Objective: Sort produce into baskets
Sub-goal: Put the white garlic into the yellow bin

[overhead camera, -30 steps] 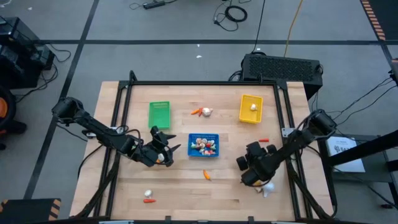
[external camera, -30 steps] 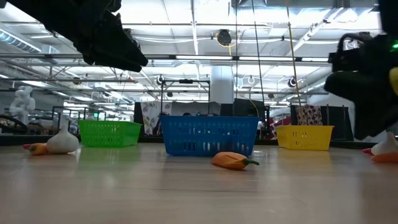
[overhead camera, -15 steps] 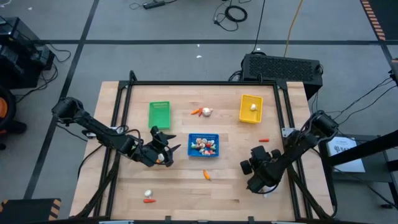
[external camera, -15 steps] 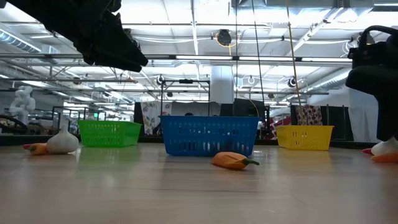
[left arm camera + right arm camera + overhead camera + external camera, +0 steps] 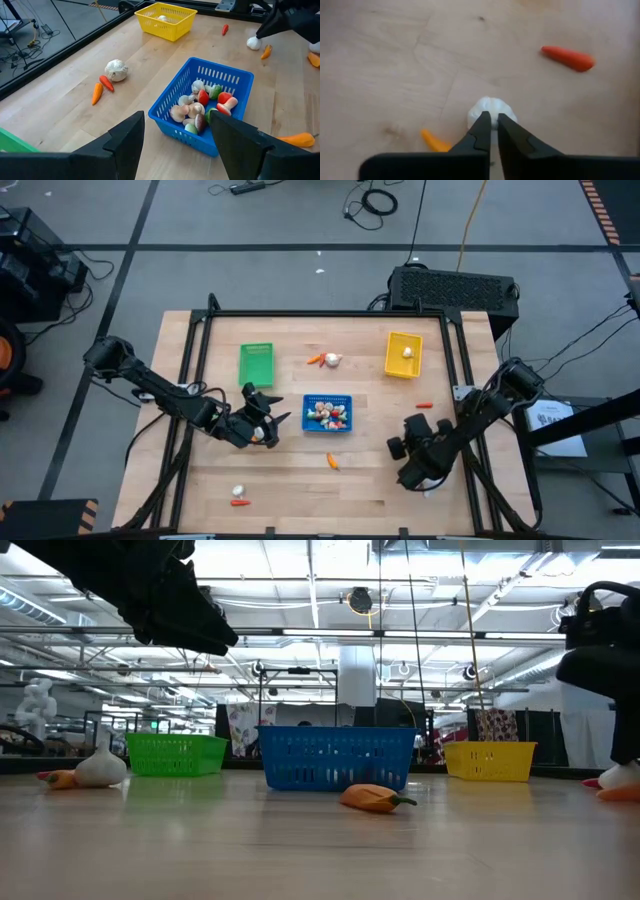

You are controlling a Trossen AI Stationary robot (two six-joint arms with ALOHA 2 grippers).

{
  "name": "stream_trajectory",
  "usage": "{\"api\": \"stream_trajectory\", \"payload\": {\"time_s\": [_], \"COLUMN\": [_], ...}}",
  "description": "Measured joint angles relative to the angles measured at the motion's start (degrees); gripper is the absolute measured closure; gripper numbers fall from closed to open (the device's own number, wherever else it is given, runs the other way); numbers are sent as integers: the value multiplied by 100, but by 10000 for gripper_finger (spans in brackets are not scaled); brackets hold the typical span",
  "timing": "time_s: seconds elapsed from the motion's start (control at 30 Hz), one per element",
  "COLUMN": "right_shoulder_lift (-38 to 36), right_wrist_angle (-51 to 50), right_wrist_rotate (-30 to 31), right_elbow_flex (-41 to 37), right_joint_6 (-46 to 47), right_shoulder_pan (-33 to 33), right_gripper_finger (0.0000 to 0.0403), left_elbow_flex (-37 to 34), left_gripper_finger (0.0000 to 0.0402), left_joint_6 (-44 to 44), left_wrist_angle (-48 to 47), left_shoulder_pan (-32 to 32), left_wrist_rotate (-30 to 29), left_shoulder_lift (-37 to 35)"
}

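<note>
My right gripper needs to let go of the garlic bulb in the yellow basket, on the near side [image 5: 410,363] of its white bulb.
A green basket [image 5: 256,365], a blue basket [image 5: 328,413] holding several produce pieces, and a yellow basket [image 5: 403,353] with one white bulb stand on the wooden table. My right gripper [image 5: 492,122] is near the table's right front, its fingers drawn together on a white garlic bulb [image 5: 491,109] that lies on the wood. An orange piece [image 5: 434,141] and a red piece [image 5: 568,57] lie beside it. My left gripper [image 5: 175,135] hangs open just left of the blue basket [image 5: 200,107], with nothing between its fingers. My right gripper has its two fingertips [image 5: 481,125] on the near top of the garlic bulb [image 5: 495,111], with only a thin gap between them. It comes slanting down from above. The bulb rests on the table. The fingers hide the exact part they pinch.
Loose produce lies about: a garlic bulb and carrot [image 5: 328,360] between the green and yellow baskets, an orange carrot [image 5: 332,461] in front of the blue basket, a bulb and a red piece [image 5: 238,496] at the near left, a red piece [image 5: 424,405] at the right.
My right gripper has shifted a little toward the table's right edge and now covers the garlic bulb in the high view. It has also drawn its fingers together.
</note>
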Motion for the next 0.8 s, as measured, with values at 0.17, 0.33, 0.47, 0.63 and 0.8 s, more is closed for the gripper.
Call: {"api": "stream_trajectory", "payload": {"time_s": [0.17,0.33,0.47,0.63,0.8], "right_shoulder_lift": [-27,-398,-888,-1361,-1543], "right_wrist_angle": [-771,-1502,-1490,-1555,-1356], "right_wrist_rotate": [0,214,767,1289,1530], "right_elbow_flex": [212,460,463,463,463], "right_joint_6": [12,-241,-799,-1677,-2704], "right_shoulder_pan": [-116,-452,-955,-1825,-2810], "right_gripper_finger": [397,400,402,402,403], "left_elbow_flex": [0,0,0,0,0], "left_gripper_finger": [169,169,169,169,169], "left_joint_6": [-9,-13,-4,-7,9], "left_wrist_angle": [1,8,110,131,127], "left_shoulder_pan": [1,8,81,177,192], "left_wrist_rotate": [0,2,65,296,344], "left_shoulder_lift": [0,0,0,0,0]}}
